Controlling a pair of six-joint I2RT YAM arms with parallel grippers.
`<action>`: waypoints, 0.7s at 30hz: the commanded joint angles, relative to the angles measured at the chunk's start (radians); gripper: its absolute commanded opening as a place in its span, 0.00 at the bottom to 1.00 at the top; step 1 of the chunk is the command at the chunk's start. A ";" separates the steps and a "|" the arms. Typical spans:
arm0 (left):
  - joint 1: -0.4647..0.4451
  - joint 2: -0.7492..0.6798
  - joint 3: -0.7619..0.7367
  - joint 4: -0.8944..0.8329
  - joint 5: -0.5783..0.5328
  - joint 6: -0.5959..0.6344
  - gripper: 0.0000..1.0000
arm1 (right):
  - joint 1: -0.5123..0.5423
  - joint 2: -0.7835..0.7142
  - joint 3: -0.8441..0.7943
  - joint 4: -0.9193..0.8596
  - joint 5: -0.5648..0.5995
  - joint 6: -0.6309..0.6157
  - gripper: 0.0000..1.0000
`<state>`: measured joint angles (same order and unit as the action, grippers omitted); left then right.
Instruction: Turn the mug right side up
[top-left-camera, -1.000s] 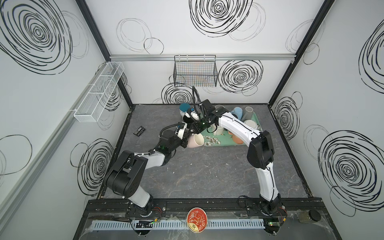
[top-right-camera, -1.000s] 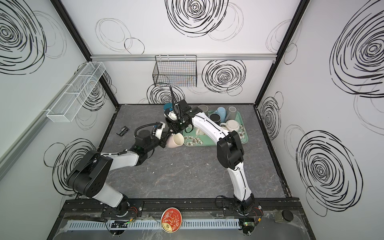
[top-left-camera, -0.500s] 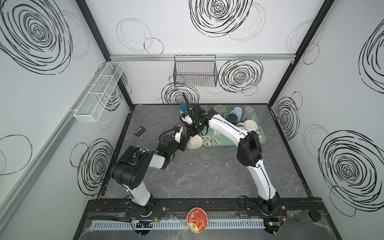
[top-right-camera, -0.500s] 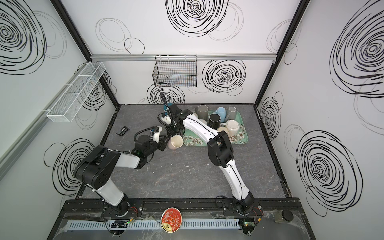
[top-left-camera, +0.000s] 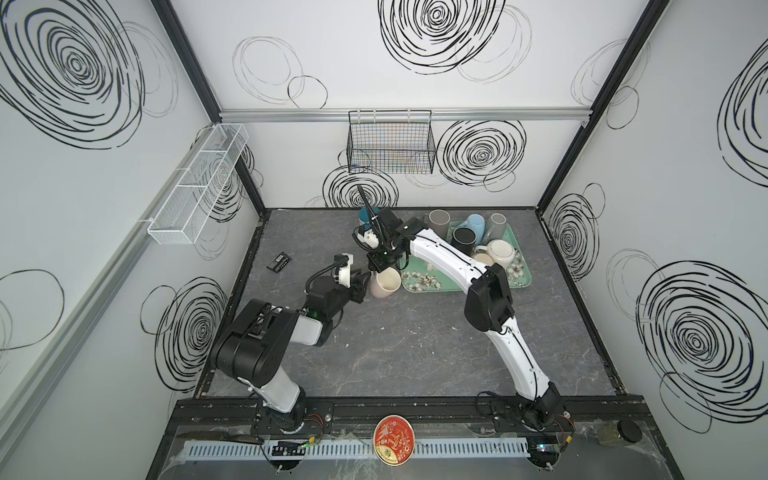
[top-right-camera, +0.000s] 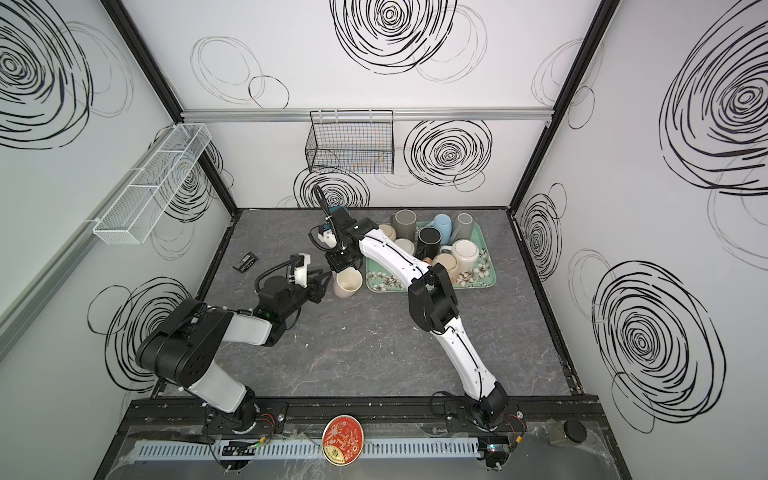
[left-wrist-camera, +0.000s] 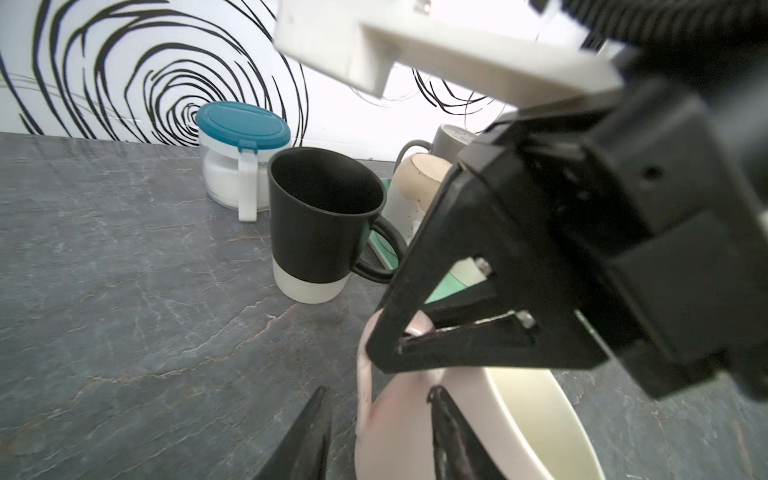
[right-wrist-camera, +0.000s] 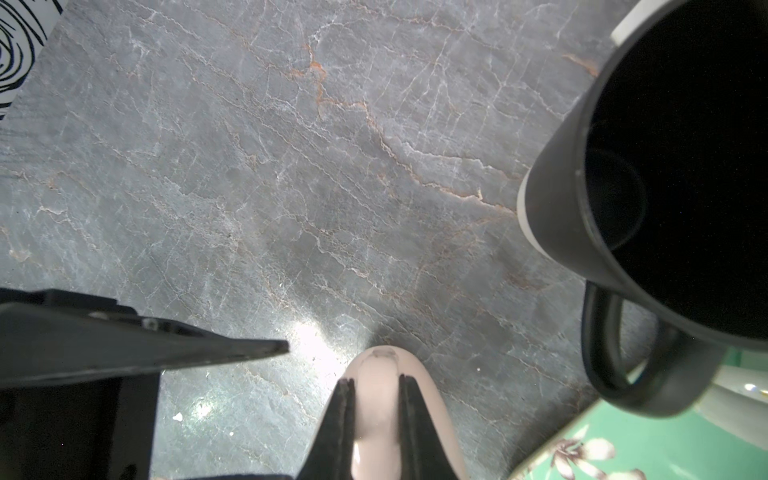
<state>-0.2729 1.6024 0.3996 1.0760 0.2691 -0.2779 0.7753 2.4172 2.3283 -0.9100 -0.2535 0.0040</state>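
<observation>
Next, my right gripper puts the pink mug down, as it slants under that hand's hold on the mug's handle, and then my left gripper will take its side (top-left-camera: 377, 289).
A pale pink mug (top-left-camera: 386, 283) (top-right-camera: 348, 285) with a cream inside has its mouth up, slightly tilted, just left of the green tray. My right gripper (top-left-camera: 380, 266) (right-wrist-camera: 377, 399) comes down from above and is shut on the mug's handle (right-wrist-camera: 376, 370). My left gripper (top-left-camera: 365, 283) (left-wrist-camera: 378, 432) is open at the mug's left side. Its fingers (left-wrist-camera: 313, 428) straddle the handle's lower part (left-wrist-camera: 363, 374) and the mug's wall (left-wrist-camera: 407, 440) without pinching them. Whether the base rests on the table is hidden.
A black mug with a white base (left-wrist-camera: 324, 224) (right-wrist-camera: 665, 166) and a teal-lidded jar (left-wrist-camera: 243, 124) stand right behind the pink mug. The green floral tray (top-left-camera: 419, 280) holds several mugs. A small black object (top-left-camera: 279, 262) lies at the left.
My left gripper has opened and let go of the mug. The mug has turned a little more upright in the right gripper. The left arm has drawn back a little.
</observation>
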 joint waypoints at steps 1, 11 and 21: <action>0.018 -0.068 -0.016 -0.030 -0.034 -0.031 0.42 | 0.024 0.046 0.017 0.025 -0.053 -0.002 0.15; 0.120 -0.143 -0.099 -0.045 -0.074 -0.177 0.35 | 0.060 0.053 0.033 0.054 -0.144 0.000 0.44; 0.235 -0.227 0.012 -0.251 0.020 -0.101 0.37 | 0.033 0.055 0.064 0.062 -0.155 0.012 0.46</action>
<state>-0.0608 1.3808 0.3592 0.8703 0.2417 -0.3885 0.8272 2.4626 2.3680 -0.8478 -0.3908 0.0135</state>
